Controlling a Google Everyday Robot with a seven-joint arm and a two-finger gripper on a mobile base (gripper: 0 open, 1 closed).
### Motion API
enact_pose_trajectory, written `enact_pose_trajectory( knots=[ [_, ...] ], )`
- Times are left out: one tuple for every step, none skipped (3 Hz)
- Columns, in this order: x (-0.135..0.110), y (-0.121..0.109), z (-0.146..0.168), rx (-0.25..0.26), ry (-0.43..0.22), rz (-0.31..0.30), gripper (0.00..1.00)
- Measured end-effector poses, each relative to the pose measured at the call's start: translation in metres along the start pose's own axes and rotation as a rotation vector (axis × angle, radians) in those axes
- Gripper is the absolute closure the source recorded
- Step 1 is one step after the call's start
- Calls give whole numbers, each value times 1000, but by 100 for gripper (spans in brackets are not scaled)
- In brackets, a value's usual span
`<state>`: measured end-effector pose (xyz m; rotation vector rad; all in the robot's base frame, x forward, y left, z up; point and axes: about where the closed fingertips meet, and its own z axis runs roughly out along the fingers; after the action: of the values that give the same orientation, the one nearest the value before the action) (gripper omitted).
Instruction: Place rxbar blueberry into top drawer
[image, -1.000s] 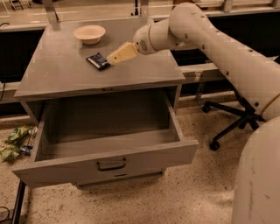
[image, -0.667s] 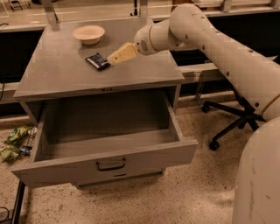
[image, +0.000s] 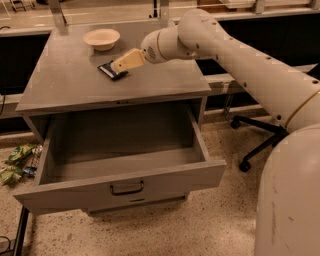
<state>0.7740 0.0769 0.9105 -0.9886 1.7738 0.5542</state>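
The rxbar blueberry is in front of the pale bowl, and my gripper will next go down to the middle of the rxbar blueberry (image: 113, 72) and close there.
The rxbar blueberry (image: 106, 70), a small flat dark navy bar, lies on the grey cabinet top (image: 75, 87) near the middle. My gripper (image: 120, 66) reaches in from the right, its cream tip low over the bar's right end and covering part of it. I cannot tell whether it touches the bar. The top drawer (image: 175, 179) is pulled wide open below the cabinet top. Its inside shows nothing in it, and its dark curved handle (image: 126, 188) faces front.
A pale bowl (image: 102, 38) stands on the cabinet top behind the bar. Crumpled green wrappers (image: 15, 162) lie on the floor at the left. An office chair base (image: 255, 137) stands on the floor at the right, under my arm.
My gripper has moved left and down along the cabinet top and now overlaps the bar's right end. The bar and the drawer have not moved.
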Motion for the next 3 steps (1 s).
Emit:
enact_pose_trajectory(
  knots=[
    [-1, 4, 16, 9, 9, 25, 0],
    [6, 12, 39, -4, 48, 26, 0],
    [17, 17, 67, -11, 78, 34, 0]
  ],
)
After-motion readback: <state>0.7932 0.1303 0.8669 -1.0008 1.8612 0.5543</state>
